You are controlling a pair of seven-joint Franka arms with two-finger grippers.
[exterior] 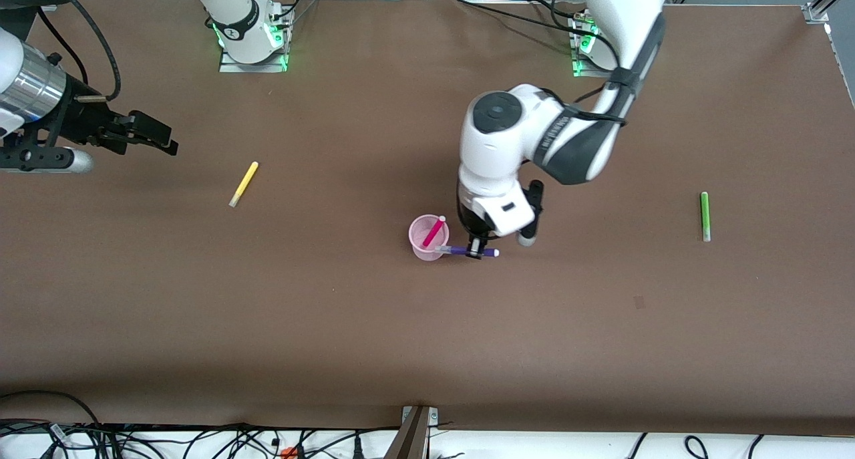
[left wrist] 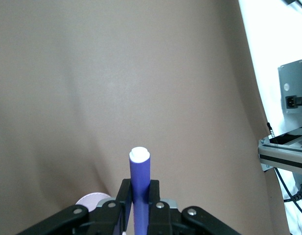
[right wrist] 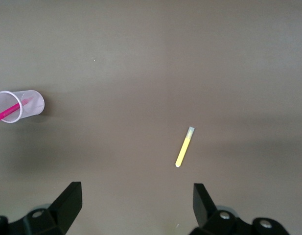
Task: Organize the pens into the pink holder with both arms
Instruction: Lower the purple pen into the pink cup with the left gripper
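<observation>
The dark purple pen, now held level beside the pink holder, will be released by my left gripper inside the pink holder (exterior: pixel 431 245), where it will rest against the leaning magenta pen.
My left gripper (exterior: pixel 475 250) is shut on the dark purple pen (exterior: pixel 461 250) and holds it level beside the pink holder (exterior: pixel 427 238); one pen end reaches over the holder's rim. The left wrist view shows the purple pen (left wrist: pixel 139 176) clamped in my left gripper (left wrist: pixel 139 196), with the holder (left wrist: pixel 92 199) partly hidden under it. The magenta pen (exterior: pixel 434 231) leans inside the holder. The yellow pen (exterior: pixel 244 184) lies toward the right arm's end. My right gripper (exterior: pixel 160 138) is open and empty above the table; its wrist view shows the yellow pen (right wrist: pixel 184 147) and the holder (right wrist: pixel 23 105).
The green pen (exterior: pixel 704 215) lies alone on the brown table toward the left arm's end. Both arm bases (exterior: pixel 252 38) stand along the table's farthest edge. Cables run along the table edge nearest the front camera.
</observation>
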